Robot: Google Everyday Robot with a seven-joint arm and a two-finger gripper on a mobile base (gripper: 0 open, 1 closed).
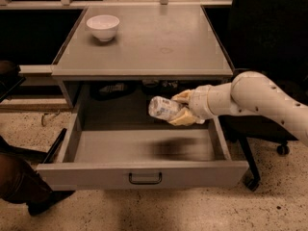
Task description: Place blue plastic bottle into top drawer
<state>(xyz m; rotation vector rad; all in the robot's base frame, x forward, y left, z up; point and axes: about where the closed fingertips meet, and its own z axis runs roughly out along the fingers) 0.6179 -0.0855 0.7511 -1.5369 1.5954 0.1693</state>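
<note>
My gripper needs to release the plastic bottle on the drawer's grey bottom (164, 127), in front of the dark items at the back.
The plastic bottle (163, 108), clear and whitish with a pale label, lies sideways in my gripper (182, 108). The gripper is shut on the bottle, one yellowish finger above it and one below. It holds the bottle in the air over the right half of the open top drawer (96, 148), just under the table's front edge. The drawer is pulled far out; its grey floor shows a dark shadow under the bottle, and its front panel has a dark bar handle (145, 178). My white arm (260, 100) comes in from the right.
A white bowl (103, 27) stands at the back left of the grey table top (159, 37). A dark office chair base (267, 143) stands right of the drawer. A person's leg and shoe (24, 186) are at the lower left. Dark items lie at the drawer's back.
</note>
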